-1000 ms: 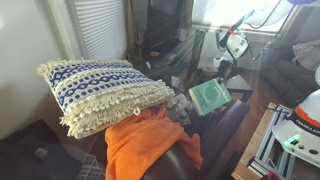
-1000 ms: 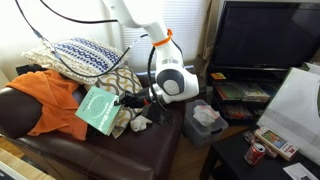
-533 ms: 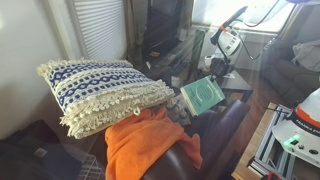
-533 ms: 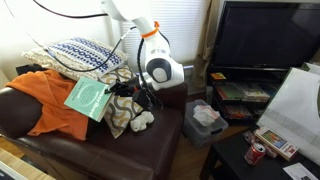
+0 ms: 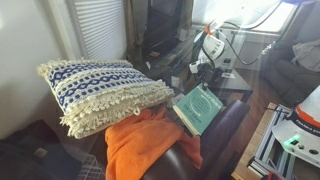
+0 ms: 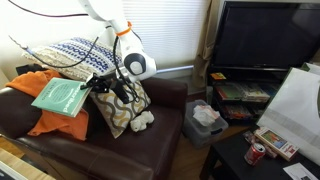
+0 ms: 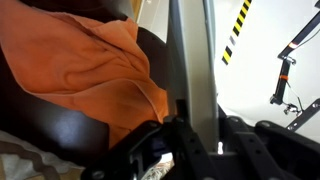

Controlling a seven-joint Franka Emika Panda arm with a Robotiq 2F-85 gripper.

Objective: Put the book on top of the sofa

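Next, my gripper puts the teal-green book down. It is still in the air beside the orange cloth. It will go on the orange cloth (image 5: pixel 137 143) (image 7: pixel 85 65) in front of the fringed pillow.
My gripper (image 6: pixel 93 86) is shut on one edge of the teal-green book (image 6: pixel 60 97) and holds it at a slant in the air over the orange cloth (image 6: pixel 62 121) on the dark brown leather sofa (image 6: pixel 140 152). In an exterior view the book (image 5: pixel 198 108) hangs below the gripper (image 5: pixel 197 82), above the sofa's edge (image 5: pixel 225 125) and beside the orange cloth (image 5: pixel 140 140). In the wrist view the book (image 7: pixel 190 55) shows edge-on as a pale slab clamped in the gripper (image 7: pixel 193 128), with the orange cloth (image 7: pixel 90 65) and the brown sofa (image 7: pixel 55 120) behind it.
A blue-and-white fringed pillow (image 5: pixel 100 90) lies on the sofa's back end (image 6: pixel 78 52). A patterned cushion (image 6: pixel 125 108) leans by the arm. A TV (image 6: pixel 265 40), a small box (image 6: pixel 205 117) and a can (image 6: pixel 255 152) stand beside the sofa.
The arm has swung along the sofa with the book in its grip, from near the cushion to over the orange cloth. The book has turned and tipped flatter.
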